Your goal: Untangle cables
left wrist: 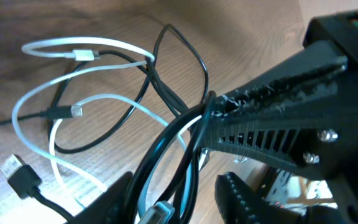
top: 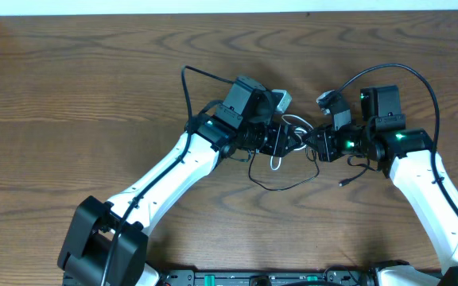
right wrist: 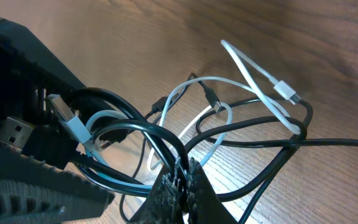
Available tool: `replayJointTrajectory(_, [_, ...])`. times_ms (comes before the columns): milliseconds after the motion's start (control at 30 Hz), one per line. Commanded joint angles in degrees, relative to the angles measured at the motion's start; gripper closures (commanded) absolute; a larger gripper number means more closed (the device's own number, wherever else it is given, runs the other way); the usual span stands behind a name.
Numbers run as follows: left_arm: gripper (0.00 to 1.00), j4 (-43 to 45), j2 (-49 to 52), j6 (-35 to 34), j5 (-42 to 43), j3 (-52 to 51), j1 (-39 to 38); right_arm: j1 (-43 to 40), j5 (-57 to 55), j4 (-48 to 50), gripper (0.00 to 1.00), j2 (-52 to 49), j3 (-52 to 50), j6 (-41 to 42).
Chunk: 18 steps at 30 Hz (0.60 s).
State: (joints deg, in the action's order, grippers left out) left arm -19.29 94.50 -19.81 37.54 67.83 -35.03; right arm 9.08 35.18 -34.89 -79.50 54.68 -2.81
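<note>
The robot's right gripper pinches the black cable pieces together with the white cable, so the left gripper should close on the black cable bundle (left wrist: 182,182) before the right gripper opens.
A tangle of cables hangs above the table between my two grippers: one white cable (top: 278,163) and thin black cables (top: 285,187). In the left wrist view the white cable (left wrist: 17,112) loops among black cables (left wrist: 185,46). My left gripper (left wrist: 173,193) is open, with several black strands and a pale plug running between its fingers. My right gripper (right wrist: 185,171) is shut on a black cable just above the tangle, and it also shows in the left wrist view (left wrist: 211,102). In the overhead view the left gripper (top: 286,141) and right gripper (top: 312,144) nearly touch.
The brown wooden table (top: 94,95) surrounds the tangle. A loose black plug end (top: 342,183) lies right of the tangle. Thick black arm cords (top: 188,79) (top: 420,75) arch above the left arm and the right arm. A black USB plug (left wrist: 18,176) rests near the left fingers.
</note>
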Motion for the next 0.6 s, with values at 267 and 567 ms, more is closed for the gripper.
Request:
replayJointTrajectory(267, [0.64,5.95,-0.52,0.85,-7.15,-0.13,-0.44,1.81,3.17,-4.0,0.99,-0.28,-0.15,-3.45])
replayJointTrajectory(567, [0.61,1.22,-0.5,0.74,-7.17,-0.13,-0.44,3.56,3.15,-3.63,0.99,-0.28,-0.15,-5.68])
